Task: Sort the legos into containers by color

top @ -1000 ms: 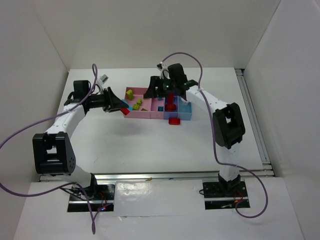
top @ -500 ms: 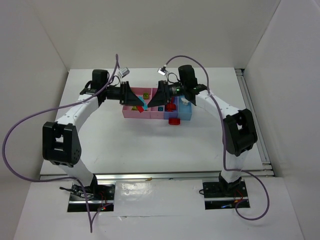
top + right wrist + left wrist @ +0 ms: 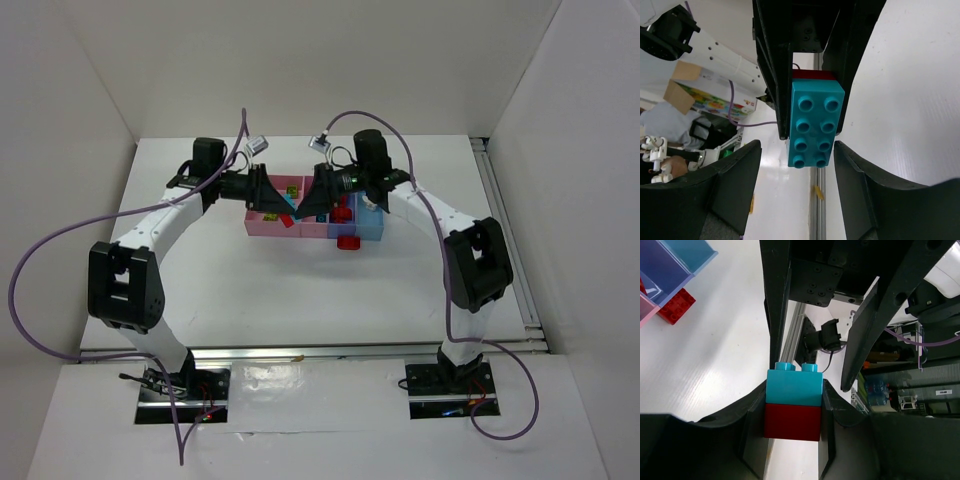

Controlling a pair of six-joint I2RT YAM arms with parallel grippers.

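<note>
The robot's left gripper is pinching both the cyan and red bricks, so it should take only the red brick (image 3: pixel 792 423) while the right gripper holds the cyan brick.
My left gripper (image 3: pixel 794 390) is shut on a cyan brick (image 3: pixel 793 386) stacked on a red brick (image 3: pixel 792 422). It holds them in the air over the pink bins (image 3: pixel 262 228). In the top view the left gripper (image 3: pixel 272 207) faces my right gripper (image 3: pixel 306 207), with the stack (image 3: pixel 284 215) between them. In the right wrist view the right gripper (image 3: pixel 798 150) is open. The stack's cyan end (image 3: pixel 812 125) points between its fingers (image 3: pixel 725 190) without touching them. A loose red brick (image 3: pixel 348 241) lies on the table in front of the bins. It also shows in the left wrist view (image 3: pixel 676 305).
The periwinkle bin (image 3: pixel 338 233) holds red bricks (image 3: pixel 343 212). The light blue bin (image 3: pixel 374 230) ends the row on the right. A lime brick (image 3: pixel 292 189) shows in a pink bin behind the grippers. White walls stand on three sides of the table.
My left arm swung right and lifted the brick stack over the pink bins. My right gripper turned left to face it, and the two have closed in on each other.
</note>
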